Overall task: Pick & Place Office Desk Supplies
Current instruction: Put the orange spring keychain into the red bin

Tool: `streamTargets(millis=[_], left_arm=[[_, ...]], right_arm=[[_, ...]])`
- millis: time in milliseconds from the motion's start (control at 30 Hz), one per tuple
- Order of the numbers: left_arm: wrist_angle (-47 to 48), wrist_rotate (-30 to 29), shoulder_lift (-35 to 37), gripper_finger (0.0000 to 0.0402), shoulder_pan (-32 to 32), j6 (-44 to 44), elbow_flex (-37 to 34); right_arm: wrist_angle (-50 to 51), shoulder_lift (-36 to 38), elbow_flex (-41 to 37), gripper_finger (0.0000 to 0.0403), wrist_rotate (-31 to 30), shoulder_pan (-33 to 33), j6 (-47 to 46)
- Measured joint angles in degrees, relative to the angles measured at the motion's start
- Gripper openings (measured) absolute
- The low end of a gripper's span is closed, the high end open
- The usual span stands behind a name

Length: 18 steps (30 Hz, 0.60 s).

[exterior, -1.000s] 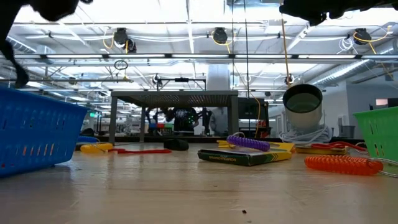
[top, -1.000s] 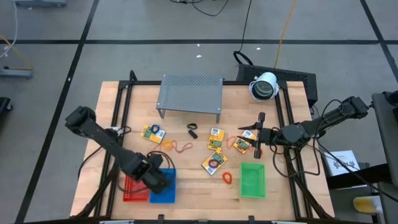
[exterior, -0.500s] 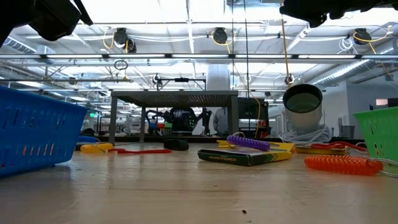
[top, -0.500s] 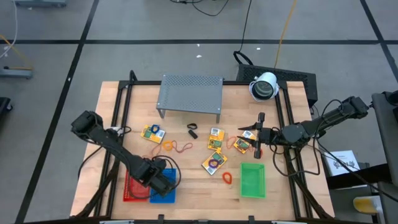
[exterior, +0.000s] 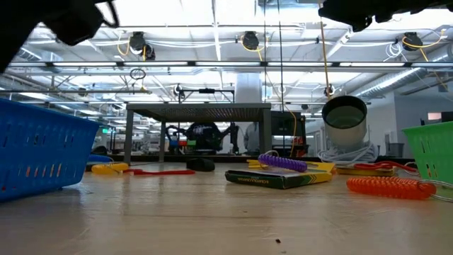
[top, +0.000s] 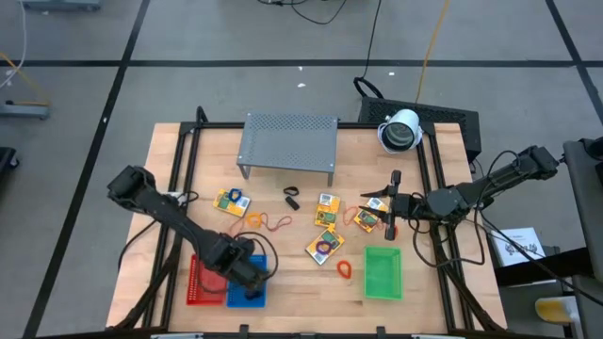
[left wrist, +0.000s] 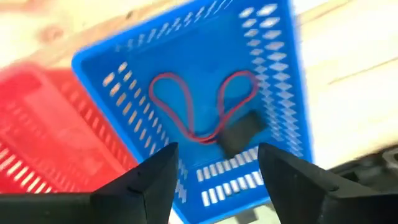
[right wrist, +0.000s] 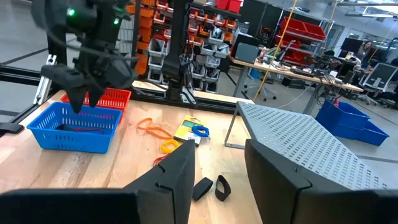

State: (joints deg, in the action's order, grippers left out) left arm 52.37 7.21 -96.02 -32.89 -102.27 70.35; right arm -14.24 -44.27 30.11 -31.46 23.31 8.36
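Note:
The orange coil is next for my left gripper, which should move to it and close on the coil's side [top: 258, 221] facing away from the nearest yellow-orange packet.
My left gripper [left wrist: 217, 168] hangs open over the blue basket [top: 247, 290], fingers pointing down, touching nothing. In the basket [left wrist: 205, 68] lie a red rubber-band loop [left wrist: 186, 106] and a small black clip [left wrist: 241, 135]. Yellow-orange packets [top: 232, 201] [top: 327, 209] [top: 324, 247] lie flat on the table's middle, with orange loops [top: 267, 222], an orange coil [top: 345, 268] and a black clip [top: 291, 198]. My right gripper [top: 391, 205] waits open and level above the table's right side, beside another packet [top: 367, 219].
A red basket [top: 201, 282] stands against the blue one's left side, and a green basket [top: 382, 272] stands near the front right. The grey perforated shelf [top: 288, 141] stands at the back. A white round device [top: 400, 130] sits at the back right corner.
My left gripper has shifted a little toward the table's right and near edge and sunk over the blue basket, and its fingers have opened. The black clip now lies in the basket beside the red loop. My right arm has kept still.

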Motion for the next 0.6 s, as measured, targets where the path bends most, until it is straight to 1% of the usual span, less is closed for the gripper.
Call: streamTargets(millis=[167,300,400,600], left_arm=[[0.11,-3.78,3.70,0.0220,2.37,2.74,0.02],[1.55,-8.16,6.11,0.0207,4.28,5.69,0.02],[2.96,-10.78,6.78,0.0197,6.53,9.77,0.02],[6.18,-11.96,6.83,0.0180,13.10,20.65,0.02]], right_arm=[[0.35,0.02,0.00,0.0130,0.00,0.00,0.02],[0.83,0.02,0.00,0.0130,0.00,0.00,0.04],[0.96,0.01,0.00,0.0130,0.02,0.00,0.08],[1.10,0.02,0.00,0.0130,0.02,0.00,0.24]])
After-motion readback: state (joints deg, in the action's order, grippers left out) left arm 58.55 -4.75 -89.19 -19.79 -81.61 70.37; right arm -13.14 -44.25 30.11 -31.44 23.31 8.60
